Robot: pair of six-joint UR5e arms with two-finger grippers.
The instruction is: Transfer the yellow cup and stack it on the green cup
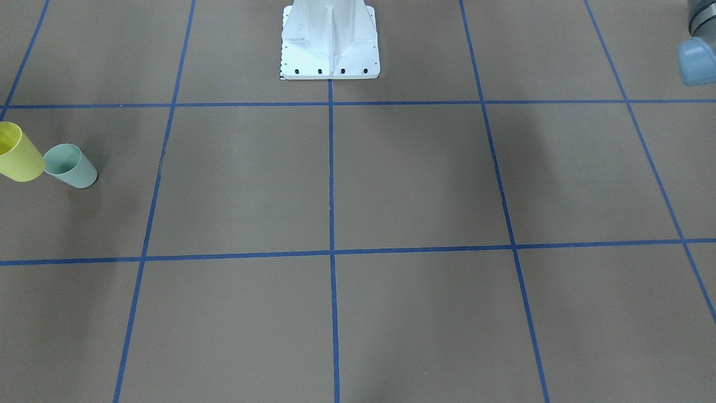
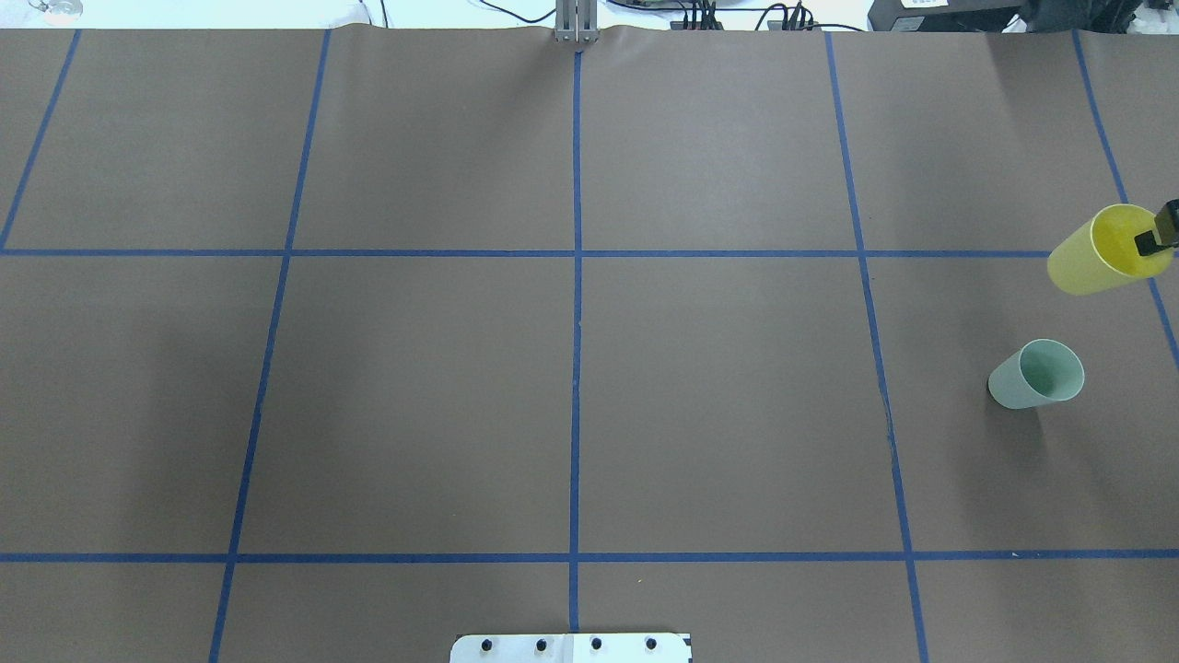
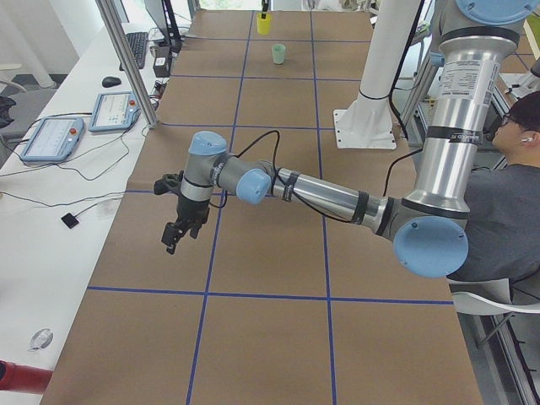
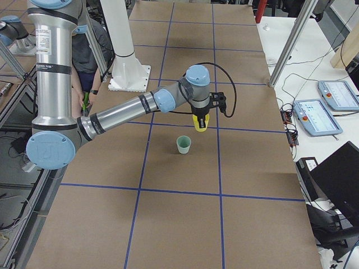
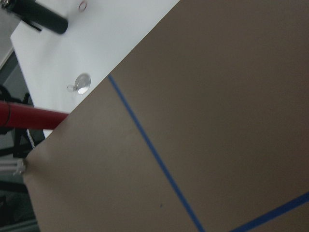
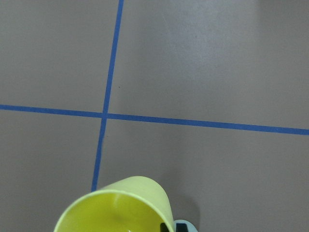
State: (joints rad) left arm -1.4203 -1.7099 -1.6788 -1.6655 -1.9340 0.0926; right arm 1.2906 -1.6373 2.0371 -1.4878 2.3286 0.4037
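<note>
Next, my right gripper releases the yellow cup once it is inside the opening of the green cup (image 1: 63, 159).
The yellow cup (image 2: 1101, 253) hangs above the table at the far right, held by its rim in my right gripper (image 2: 1162, 235), which is shut on it; one dark finger (image 2: 1157, 239) reaches inside the rim. The green cup (image 2: 1036, 373) stands upright on the table just nearer the robot, apart from the yellow cup. In the exterior right view the yellow cup (image 4: 200, 123) is above and just beyond the green cup (image 4: 183, 144). The right wrist view shows the yellow cup (image 6: 116, 208) and a sliver of the green cup's rim (image 6: 186, 226). My left gripper (image 3: 179, 229) hovers over the table's far left end; it is open.
The brown table (image 2: 571, 368) carries a grid of blue tape lines. The robot's white base (image 1: 330, 45) stands at the table's middle edge. Tablets (image 3: 51, 139) and cables lie on the white bench beyond the far long edge. A seated person (image 3: 506, 202) is beside the robot.
</note>
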